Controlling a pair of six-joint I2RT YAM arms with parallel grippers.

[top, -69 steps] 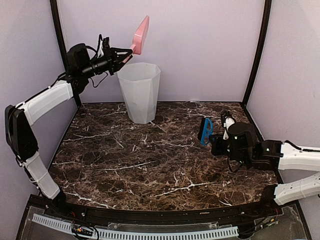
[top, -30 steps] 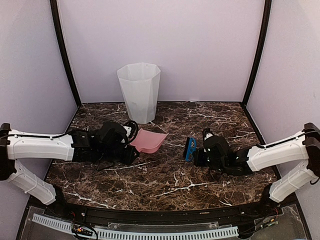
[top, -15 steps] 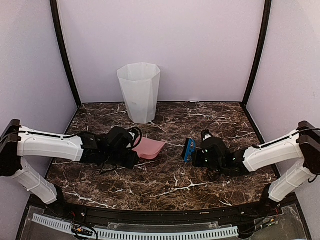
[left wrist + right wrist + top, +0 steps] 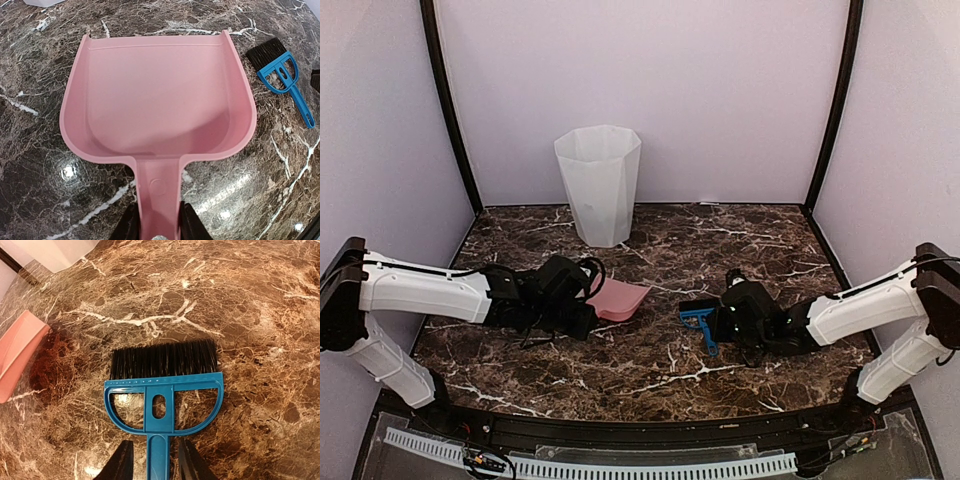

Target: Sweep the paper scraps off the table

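I should let go of the pink dustpan with my left gripper on the table (image 4: 605,307) (image 4: 136,113) in front of the white waste bin.
No paper scraps show on the table (image 4: 650,370) in any view. My left gripper (image 4: 582,300) is shut on the handle of the pink dustpan (image 4: 620,297), which is held tilted just above the tabletop; the left wrist view shows the pan (image 4: 160,95) empty, with my left gripper (image 4: 157,225) clamped on the handle. The blue hand brush (image 4: 698,322) lies flat on the table right of centre. My right gripper (image 4: 722,322) is open, its fingers (image 4: 122,462) standing apart on either side of the brush handle (image 4: 158,450) with gaps. The brush also shows in the left wrist view (image 4: 280,75).
A white faceted waste bin (image 4: 600,185) stands at the back, left of centre, near the rear wall. Purple walls close in the back and sides. The dustpan edge shows at the left of the right wrist view (image 4: 17,352).
The dustpan came down from above the bin to the table. The brush, held upright before, now lies flat, and my right gripper has opened around its handle.
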